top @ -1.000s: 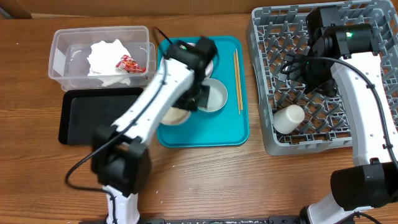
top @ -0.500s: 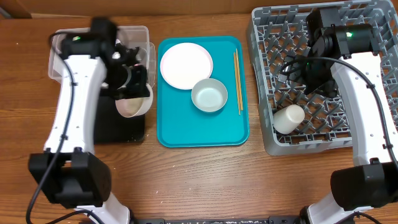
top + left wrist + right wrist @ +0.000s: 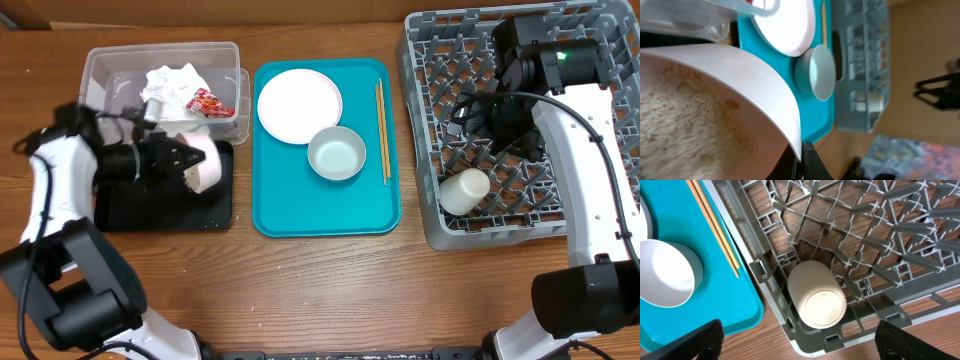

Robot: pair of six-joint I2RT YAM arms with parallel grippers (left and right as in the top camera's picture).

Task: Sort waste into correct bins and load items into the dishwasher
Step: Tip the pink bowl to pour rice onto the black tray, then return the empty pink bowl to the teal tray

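Observation:
The robot's left gripper needs to release the small pink bowl on the teal tray's front corner (image 3: 298, 201) closest to the black tray.
My left gripper (image 3: 186, 166) is shut on the rim of a small pink bowl (image 3: 207, 166), held tipped on its side over the black tray (image 3: 130, 205). In the left wrist view the fingers (image 3: 807, 162) pinch the bowl's rim (image 3: 760, 85), and white rice (image 3: 680, 125) lies inside. The clear tub (image 3: 110, 85) holds the crumpled napkin (image 3: 172, 85) and the red-and-white wrapper (image 3: 208, 102). The white plate (image 3: 298, 104), grey-blue bowl (image 3: 336, 153) and chopsticks (image 3: 381, 115) lie on the teal tray (image 3: 330, 215). My right gripper (image 3: 805, 347) is open above the white cup (image 3: 817, 295) lying in the grey rack (image 3: 600, 215).
The rack (image 3: 890, 245) fills the back right, its far end at the table's back edge. The teal tray (image 3: 715, 295) lies close beside the rack. The clear tub touches the black tray's far edge. Bare wood lies in front of the trays.
My left arm has swung from the teal tray to the black tray, carrying the small bowl, which is now tipped on its side. The right arm has not moved.

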